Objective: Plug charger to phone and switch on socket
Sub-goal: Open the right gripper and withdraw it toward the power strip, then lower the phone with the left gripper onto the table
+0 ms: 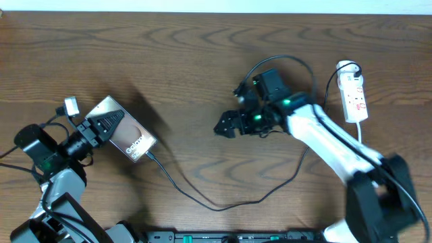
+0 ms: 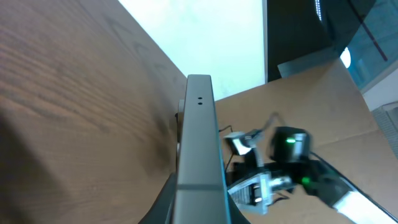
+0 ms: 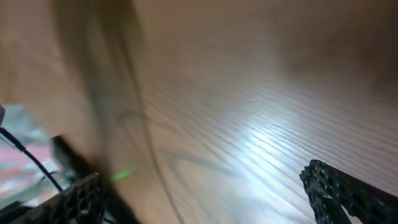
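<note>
My left gripper needs to let go of the phone on the wooden table point(image 1: 148, 146) under its lettered end, close to the tip of the cable.
The phone point(image 1: 128, 137), a brown slab with white lettering, is held up tilted above the left of the table. My left gripper point(image 1: 106, 125) is shut on its upper left part. In the left wrist view the phone's grey edge point(image 2: 199, 149) runs up between the dark fingers point(image 2: 163, 200). The charger cable point(image 1: 216, 206) meets the phone's lower right edge at its tip point(image 1: 150, 156), then loops across the front and up towards the socket point(image 1: 355, 94), a white strip at the right. My right gripper point(image 1: 227, 126) hangs open over the middle of the table, its fingers point(image 3: 348, 190) wide apart above bare wood.
The right arm's white link point(image 1: 331, 145) crosses the table between the cable loop and the socket. A small white camera point(image 1: 71, 105) sits on the left arm's wrist. The wooden table point(image 1: 175, 61) stretches behind both grippers.
</note>
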{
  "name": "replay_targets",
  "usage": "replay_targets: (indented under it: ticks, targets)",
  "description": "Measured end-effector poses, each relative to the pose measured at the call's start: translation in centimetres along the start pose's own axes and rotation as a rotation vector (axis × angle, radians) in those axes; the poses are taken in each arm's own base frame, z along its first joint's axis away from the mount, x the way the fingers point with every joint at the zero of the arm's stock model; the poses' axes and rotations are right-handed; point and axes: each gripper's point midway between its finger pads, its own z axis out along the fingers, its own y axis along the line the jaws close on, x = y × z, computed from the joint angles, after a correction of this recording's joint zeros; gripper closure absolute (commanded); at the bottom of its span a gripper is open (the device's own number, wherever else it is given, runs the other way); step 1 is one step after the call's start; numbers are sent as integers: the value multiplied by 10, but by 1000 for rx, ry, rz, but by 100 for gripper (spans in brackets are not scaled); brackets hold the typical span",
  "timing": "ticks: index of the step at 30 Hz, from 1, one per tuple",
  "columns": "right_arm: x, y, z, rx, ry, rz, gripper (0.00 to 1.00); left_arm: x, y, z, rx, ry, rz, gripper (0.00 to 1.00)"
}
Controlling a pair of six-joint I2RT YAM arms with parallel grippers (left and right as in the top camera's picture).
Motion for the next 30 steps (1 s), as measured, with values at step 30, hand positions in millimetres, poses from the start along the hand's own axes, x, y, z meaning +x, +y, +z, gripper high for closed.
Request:
replay_targets:
  ticks: [30]
  targets:
    - [-55,25,-89,80,-319,8,1,55,122,17,-645,-164,-488,93]
